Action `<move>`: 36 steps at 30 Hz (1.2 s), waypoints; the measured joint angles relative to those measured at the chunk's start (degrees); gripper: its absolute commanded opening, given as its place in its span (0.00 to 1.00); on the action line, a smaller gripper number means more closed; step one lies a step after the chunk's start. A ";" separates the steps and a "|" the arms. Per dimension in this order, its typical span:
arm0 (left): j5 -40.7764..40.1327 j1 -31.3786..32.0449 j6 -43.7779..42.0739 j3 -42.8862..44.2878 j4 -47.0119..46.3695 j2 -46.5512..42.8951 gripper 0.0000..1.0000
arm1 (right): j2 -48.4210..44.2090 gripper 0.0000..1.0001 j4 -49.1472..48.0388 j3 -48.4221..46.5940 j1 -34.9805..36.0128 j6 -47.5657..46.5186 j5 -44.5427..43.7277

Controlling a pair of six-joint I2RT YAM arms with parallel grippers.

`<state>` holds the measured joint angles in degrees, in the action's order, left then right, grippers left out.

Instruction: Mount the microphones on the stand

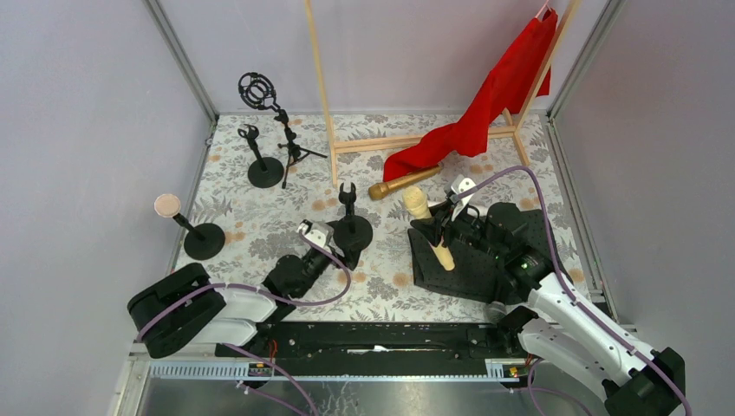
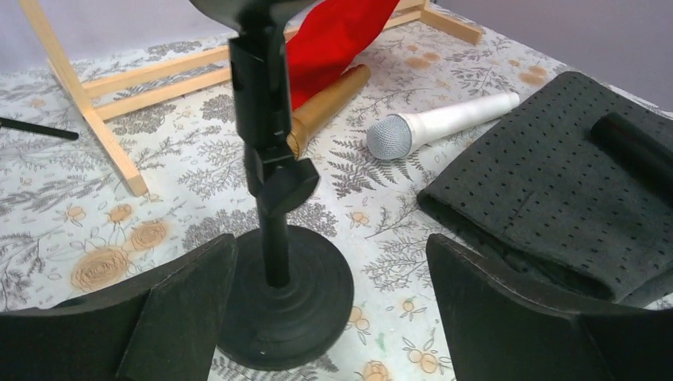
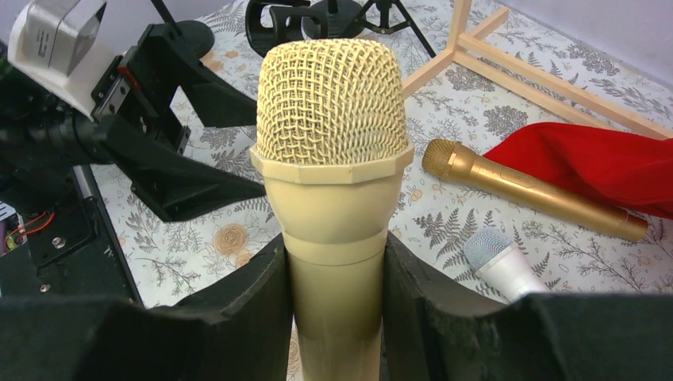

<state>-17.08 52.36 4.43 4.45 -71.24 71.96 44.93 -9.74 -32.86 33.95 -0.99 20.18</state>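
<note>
The left gripper's fingers are low beside the stand's round base, so that gripper should rise and grip the pole (image 1: 348,207) just below the clip before the pale yellow microphone enters.
My right gripper (image 1: 436,232) (image 3: 335,309) is shut on the pale yellow microphone (image 1: 419,205) (image 3: 332,143), gripping its body just below the mesh head and holding it above the black mat. My left gripper (image 1: 332,236) (image 2: 333,317) is open, with its jaws pointing towards a black clip stand (image 1: 351,227) (image 2: 278,278), not touching it. The gold microphone (image 1: 403,182) (image 2: 325,103) (image 3: 524,186) and the white microphone (image 2: 444,127) (image 3: 496,258) lie on the tablecloth. The pink microphone (image 1: 167,205) sits in a stand at the left.
A black perforated mat (image 1: 468,273) (image 2: 555,182) lies under my right arm. A wooden rack (image 1: 334,113) with a red cloth (image 1: 485,104) stands at the back. A second empty clip stand (image 1: 263,169) and a tripod with a shock mount (image 1: 260,91) stand at the back left.
</note>
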 measured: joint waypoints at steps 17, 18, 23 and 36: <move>46.05 -27.69 3.61 8.17 -13.64 14.88 0.84 | -0.85 0.04 1.81 0.00 0.00 0.00 0.83; 47.60 -28.81 3.61 8.76 -13.84 15.30 0.84 | -0.85 0.04 1.81 0.00 0.00 0.00 1.03; 55.91 -33.29 3.93 12.46 -14.36 17.97 0.76 | -0.79 0.05 2.49 0.00 0.00 0.00 2.03; 71.49 -35.19 5.84 19.58 -15.13 22.71 0.68 | -0.09 0.05 4.68 -0.07 0.00 -0.02 2.27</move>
<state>54.41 17.17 10.26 24.03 -86.37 94.67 44.84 -5.06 -32.93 33.95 -1.02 22.46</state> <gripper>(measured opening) 0.717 0.450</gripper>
